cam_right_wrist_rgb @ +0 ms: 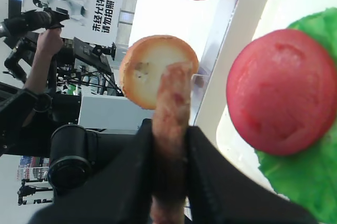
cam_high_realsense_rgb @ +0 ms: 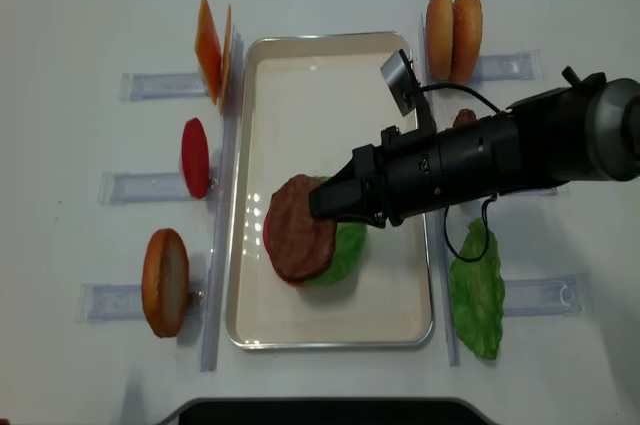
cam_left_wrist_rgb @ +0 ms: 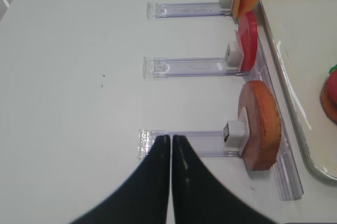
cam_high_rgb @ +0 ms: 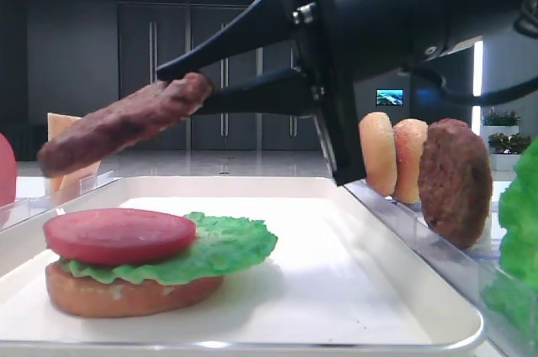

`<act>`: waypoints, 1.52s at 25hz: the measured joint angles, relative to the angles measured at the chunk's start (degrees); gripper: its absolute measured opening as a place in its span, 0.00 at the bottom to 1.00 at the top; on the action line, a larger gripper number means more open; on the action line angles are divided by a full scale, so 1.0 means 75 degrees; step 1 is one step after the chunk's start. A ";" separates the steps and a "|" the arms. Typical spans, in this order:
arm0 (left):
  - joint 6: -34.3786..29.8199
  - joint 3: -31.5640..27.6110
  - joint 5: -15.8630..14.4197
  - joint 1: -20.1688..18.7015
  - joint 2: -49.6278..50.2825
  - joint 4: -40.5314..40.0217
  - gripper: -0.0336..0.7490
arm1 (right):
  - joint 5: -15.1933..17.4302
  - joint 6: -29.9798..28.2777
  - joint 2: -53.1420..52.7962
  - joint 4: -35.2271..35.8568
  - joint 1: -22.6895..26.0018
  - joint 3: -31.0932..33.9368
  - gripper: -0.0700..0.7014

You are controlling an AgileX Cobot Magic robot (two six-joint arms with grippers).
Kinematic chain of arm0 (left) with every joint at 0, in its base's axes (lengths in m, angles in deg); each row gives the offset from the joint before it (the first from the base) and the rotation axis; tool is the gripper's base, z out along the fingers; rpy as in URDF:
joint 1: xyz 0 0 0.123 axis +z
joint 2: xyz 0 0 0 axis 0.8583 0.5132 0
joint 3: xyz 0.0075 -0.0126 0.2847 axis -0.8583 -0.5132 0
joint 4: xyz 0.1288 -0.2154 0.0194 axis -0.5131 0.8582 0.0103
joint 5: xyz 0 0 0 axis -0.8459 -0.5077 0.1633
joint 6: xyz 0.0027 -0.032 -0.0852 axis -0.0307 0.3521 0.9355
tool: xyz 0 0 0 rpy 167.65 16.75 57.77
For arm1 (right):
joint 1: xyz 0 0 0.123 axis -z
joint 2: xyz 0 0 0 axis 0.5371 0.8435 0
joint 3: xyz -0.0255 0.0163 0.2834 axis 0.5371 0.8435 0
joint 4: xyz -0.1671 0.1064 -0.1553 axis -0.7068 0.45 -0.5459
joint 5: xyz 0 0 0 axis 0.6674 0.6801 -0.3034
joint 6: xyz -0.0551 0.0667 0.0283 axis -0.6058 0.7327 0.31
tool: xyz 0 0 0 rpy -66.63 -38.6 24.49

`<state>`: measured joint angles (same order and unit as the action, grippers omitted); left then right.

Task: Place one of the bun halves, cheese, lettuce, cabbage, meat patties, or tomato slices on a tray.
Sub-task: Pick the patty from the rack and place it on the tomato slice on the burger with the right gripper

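Observation:
My right gripper is holding the meat patty tilted in the air over the tray. It will let go of it on top of the tomato slice and lettuce [cam_high_realsense_rgb: 317, 220] [cam_right_wrist_rgb: 317, 97] on the tray.
My right gripper [cam_high_rgb: 189, 88] [cam_high_realsense_rgb: 322, 203] is shut on a dark brown meat patty [cam_high_rgb: 118, 126] [cam_right_wrist_rgb: 171, 108] and holds it tilted in the air over the tray [cam_high_realsense_rgb: 330, 65]. Below the patty, on the tray, a tomato slice [cam_high_rgb: 118, 235] [cam_right_wrist_rgb: 281, 89] lies on lettuce [cam_high_rgb: 227, 248] [cam_right_wrist_rgb: 310, 176], which lies on a flat brown bun base [cam_high_rgb: 126, 294]. My left gripper [cam_left_wrist_rgb: 171, 137] is shut with nothing in it, held back near the robot, clear of the holders [cam_left_wrist_rgb: 205, 142] left of the tray. A second patty [cam_high_rgb: 454, 181] stands in a holder on the right.
Left of the tray, clear holders carry cheese [cam_high_realsense_rgb: 210, 48], a tomato slice [cam_high_realsense_rgb: 195, 157] and a bun half [cam_high_realsense_rgb: 165, 280] on edge. To the right stand two bun halves [cam_high_realsense_rgb: 452, 20] and a lettuce leaf [cam_high_realsense_rgb: 477, 290]. The right arm [cam_high_realsense_rgb: 500, 155] reaches across the tray's right rim.

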<state>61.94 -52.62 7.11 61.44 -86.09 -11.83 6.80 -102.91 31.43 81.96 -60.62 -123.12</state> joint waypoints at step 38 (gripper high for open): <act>0.0000 0.0000 0.0000 0.0000 0.0000 0.0000 0.04 | -0.0650 -0.0255 0.0377 0.0000 0.0077 -0.0234 0.26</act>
<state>61.94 -52.62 7.11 61.44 -86.09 -11.83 1.93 -104.82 34.26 81.97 -60.04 -124.88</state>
